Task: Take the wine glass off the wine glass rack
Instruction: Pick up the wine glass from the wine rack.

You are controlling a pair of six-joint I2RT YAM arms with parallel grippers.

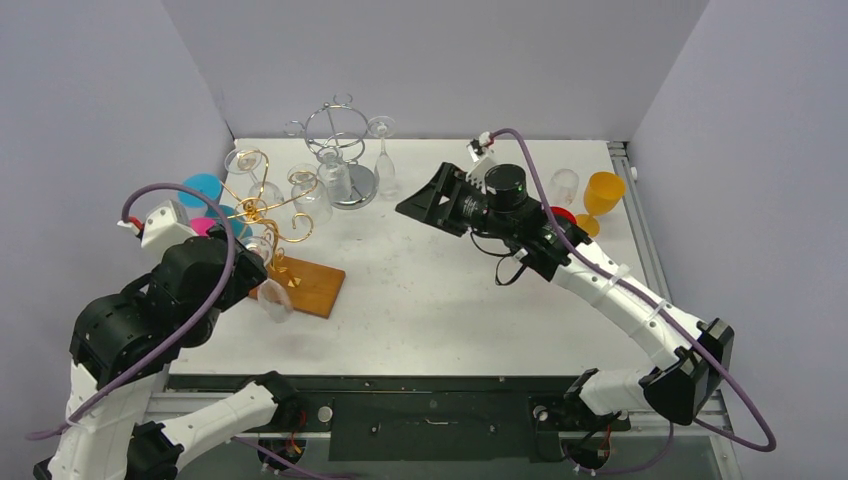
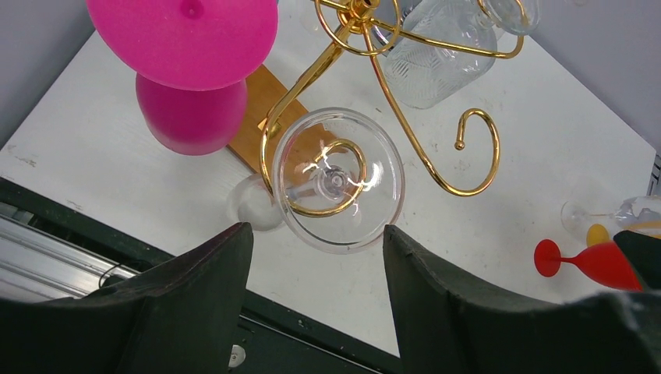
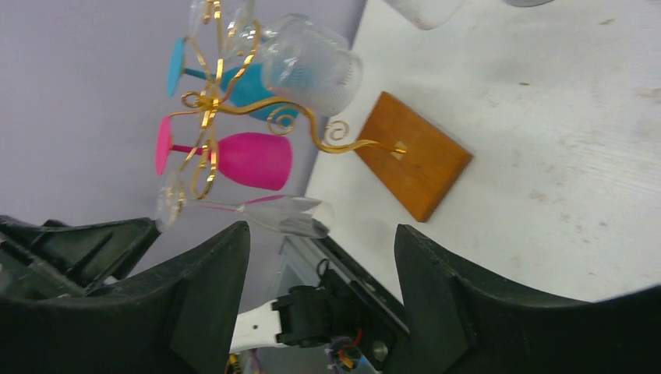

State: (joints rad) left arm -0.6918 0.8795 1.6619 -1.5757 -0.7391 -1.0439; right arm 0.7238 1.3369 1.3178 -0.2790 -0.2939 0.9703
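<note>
Next, I close my right gripper on the round foot (image 1: 264,253) (image 3: 168,219) of the clear wine glass that hangs from the gold rack's near hook, next to the pink glass.
A gold wire wine glass rack (image 1: 262,208) stands on a wooden base (image 1: 305,285) at the table's left. A clear wine glass (image 1: 272,295) hangs upside down from its near hook. In the left wrist view its round foot (image 2: 337,179) sits in the gold spiral hook (image 2: 327,175). My left gripper (image 2: 316,241) is open, its fingers (image 2: 210,288) just short of the foot on either side, not touching it; it also shows in the top view (image 1: 258,278). My right gripper (image 1: 408,207) is open and empty, held above the middle of the table and facing the rack (image 3: 210,101).
Pink (image 2: 187,62) and blue (image 1: 203,188) glasses and other clear glasses hang on the gold rack. A silver rack (image 1: 340,150) with clear glasses stands at the back. Orange (image 1: 603,195), red (image 1: 562,215) and clear (image 1: 565,185) glasses are at the right. The table's near edge lies below my left gripper.
</note>
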